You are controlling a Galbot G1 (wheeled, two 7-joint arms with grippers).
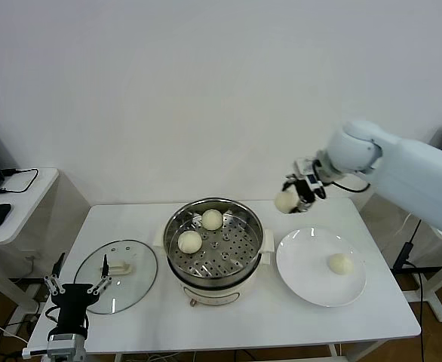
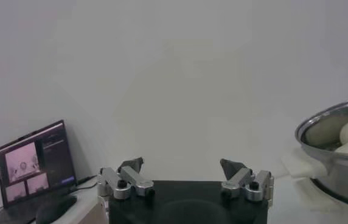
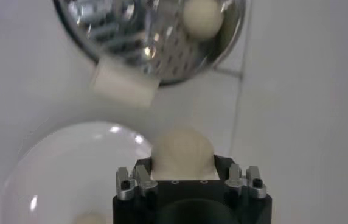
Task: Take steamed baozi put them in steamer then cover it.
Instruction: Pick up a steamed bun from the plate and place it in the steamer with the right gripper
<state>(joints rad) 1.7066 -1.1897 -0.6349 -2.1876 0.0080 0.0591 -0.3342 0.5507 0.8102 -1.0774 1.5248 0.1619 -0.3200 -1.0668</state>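
Note:
My right gripper is to let the baozi, now held between steamer and plate, go on the bare front part of the steamer's bottom [image 1: 214,259], in front of the two baozi that are there.
The steel steamer [image 1: 240,258] sits in its cream pot base at the table's middle and holds two baozi [image 1: 212,219] [image 1: 189,241]. My right gripper [image 1: 293,197] is shut on a third baozi [image 1: 286,200], held in the air between the steamer's right rim and the white plate. In the right wrist view that baozi [image 3: 182,152] fills the jaws, with the steamer [image 3: 125,42] beyond. A fourth baozi [image 1: 340,263] lies on the plate [image 1: 304,264]. The glass cover [image 1: 134,279] lies flat on the table left of the steamer. My left gripper [image 1: 76,285] is open, parked at the table's front left.
A side desk [image 1: 25,204] with a mouse and a laptop stands to the left. The laptop [image 2: 34,164] and the steamer's rim [image 2: 320,125] show in the left wrist view. A white wall is behind the table.

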